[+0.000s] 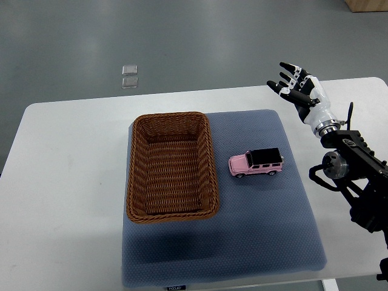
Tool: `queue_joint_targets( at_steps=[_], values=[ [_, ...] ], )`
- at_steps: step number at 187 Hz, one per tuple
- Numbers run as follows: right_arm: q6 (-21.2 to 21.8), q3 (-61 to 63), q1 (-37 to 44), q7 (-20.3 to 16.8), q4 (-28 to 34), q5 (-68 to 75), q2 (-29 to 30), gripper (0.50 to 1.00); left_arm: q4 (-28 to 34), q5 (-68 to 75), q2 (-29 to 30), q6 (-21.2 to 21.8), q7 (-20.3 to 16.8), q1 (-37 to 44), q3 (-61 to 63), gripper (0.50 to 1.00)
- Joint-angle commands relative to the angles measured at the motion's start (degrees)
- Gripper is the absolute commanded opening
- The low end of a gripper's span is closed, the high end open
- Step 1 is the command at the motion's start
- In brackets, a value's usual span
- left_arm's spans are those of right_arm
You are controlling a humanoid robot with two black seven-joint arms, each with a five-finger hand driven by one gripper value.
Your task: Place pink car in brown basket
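Observation:
I should close my right gripper across the black roof (265, 157) of the pink car, with my fingers set along the long sides of the car.
A pink toy car (256, 163) with a black roof lies on the blue-grey mat (273, 230), just right of the brown wicker basket (136, 167). The basket holds nothing. My right hand (296, 82) hovers over the table's far right part, well beyond and right of the car, its fingers spread and holding nothing. Its arm (351, 163) comes in from the right edge. The left arm does not show.
The mat covers the middle of a white table (60, 182), whose front edge runs along the bottom. Two small clear squares (129, 76) lie on the grey floor past the table's far edge. A wooden corner (367, 5) shows at top right.

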Motion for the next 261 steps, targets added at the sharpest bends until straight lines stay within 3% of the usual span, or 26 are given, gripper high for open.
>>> queue_joint_targets(
  at_steps=[1,261],
  values=[
    [0.0,0.0,0.0,0.0,0.0,0.0,0.0,0.921,0.0,0.0,0.0,0.0,0.0,-0.1,0.0,1.000],
    [1.6,1.9,-2.6,-0.8,0.3,0.7,2.4,0.921,-0.3,0.0,0.0,0.1,0.0,-0.2,0.0,1.000]
  ],
)
